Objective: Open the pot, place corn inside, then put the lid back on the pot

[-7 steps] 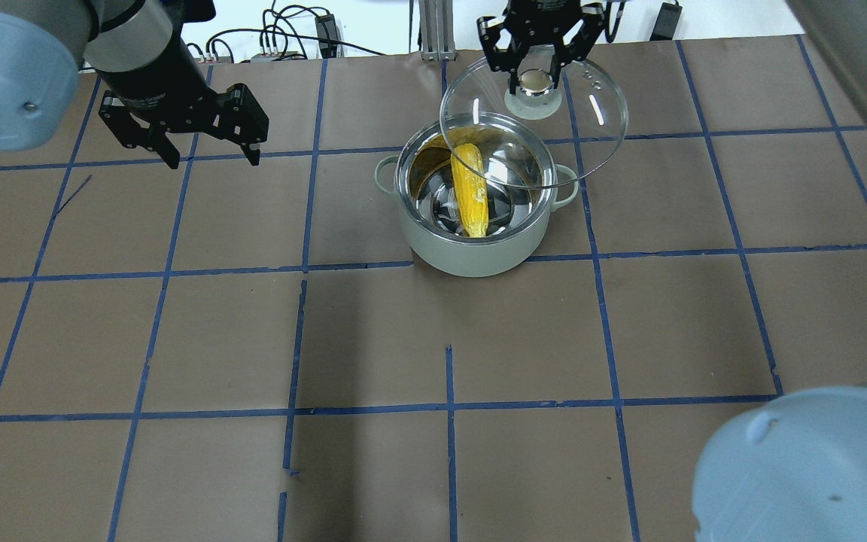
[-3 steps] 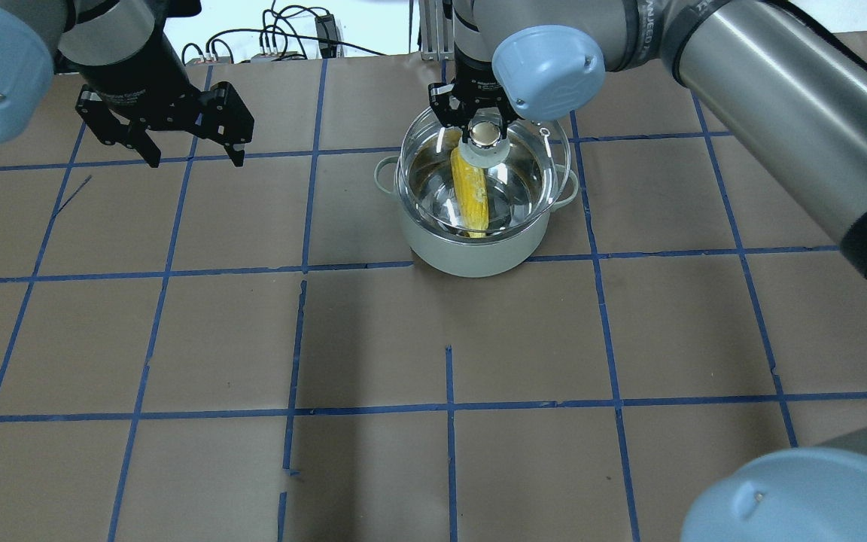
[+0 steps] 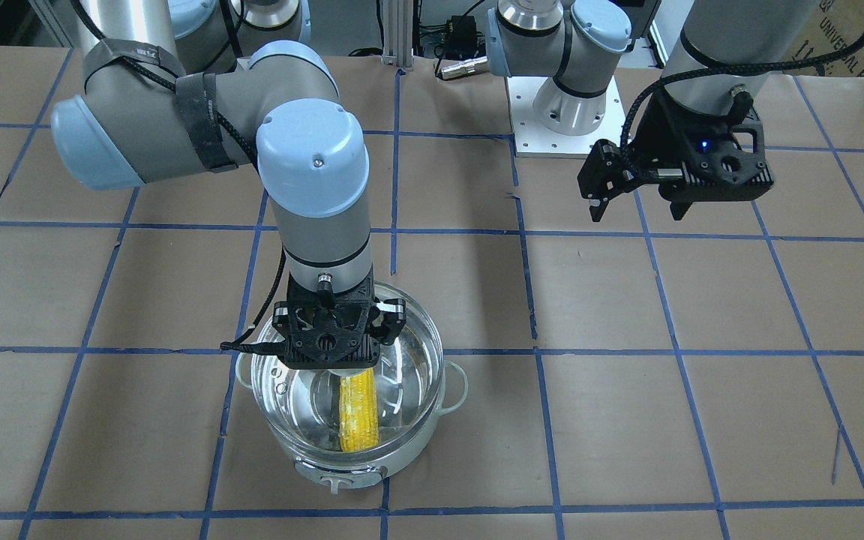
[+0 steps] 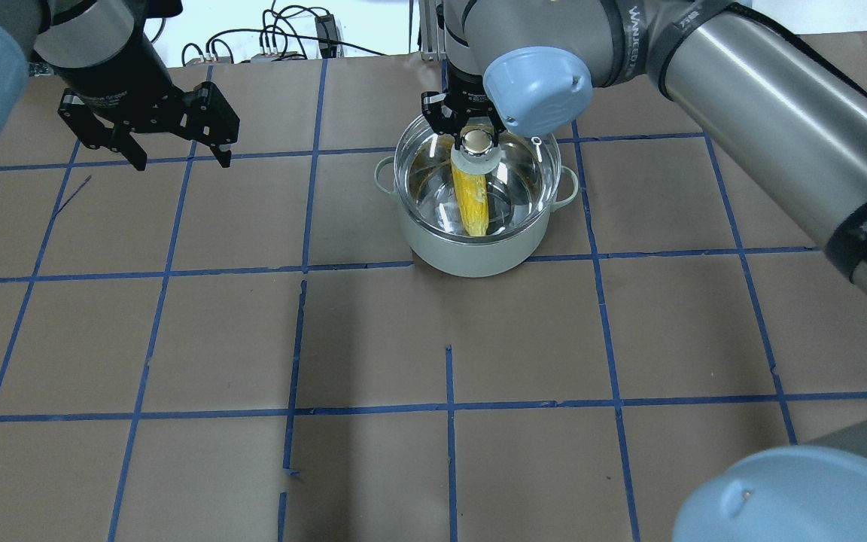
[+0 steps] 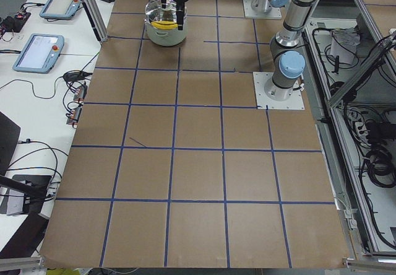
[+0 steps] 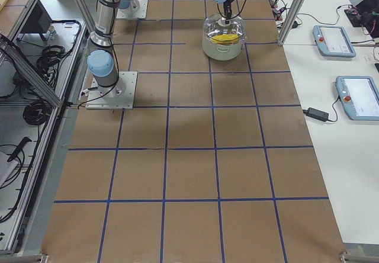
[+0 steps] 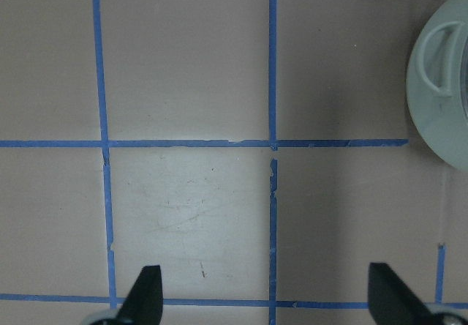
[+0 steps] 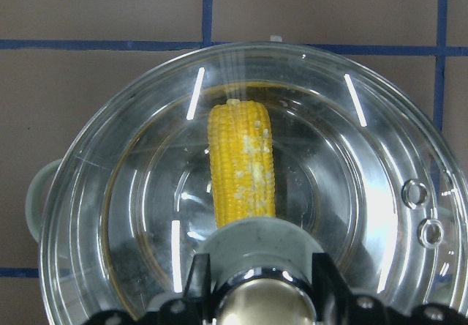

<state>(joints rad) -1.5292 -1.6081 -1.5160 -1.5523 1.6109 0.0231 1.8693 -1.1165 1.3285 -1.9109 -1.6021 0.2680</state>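
My right gripper has the lid, now level over the pot, to place. It will put it down flat on the pot's rim, over the corn (image 3: 350, 377) (image 8: 253, 268).
The pot (image 4: 471, 260) stands at the table's far middle, with the corn (image 4: 470, 197) lying inside it. The lid (image 4: 524, 177) is level over the pot, lined up with its rim; I cannot tell if it touches. My right gripper (image 4: 476, 138) is shut on the lid's knob (image 4: 477, 139). The right wrist view shows the corn (image 8: 241, 164) through the glass lid (image 8: 351, 157). In the front view the right gripper (image 3: 333, 358) hides the knob above the corn (image 3: 358, 409). My left gripper (image 4: 180, 159) is open and empty, well to the pot's left, and also shows in the front view (image 3: 637, 213).
The brown table is gridded with blue tape. Cables (image 4: 283, 38) lie past its far edge. The arms' mounting plates (image 3: 563, 120) sit on the robot's side. The left wrist view shows bare table and the pot's side handle (image 7: 439, 61) at its right edge.
My right gripper has carried the lid from behind and right of the pot to over it, and lowered it to the rim. My left gripper has drifted left, away from the pot.
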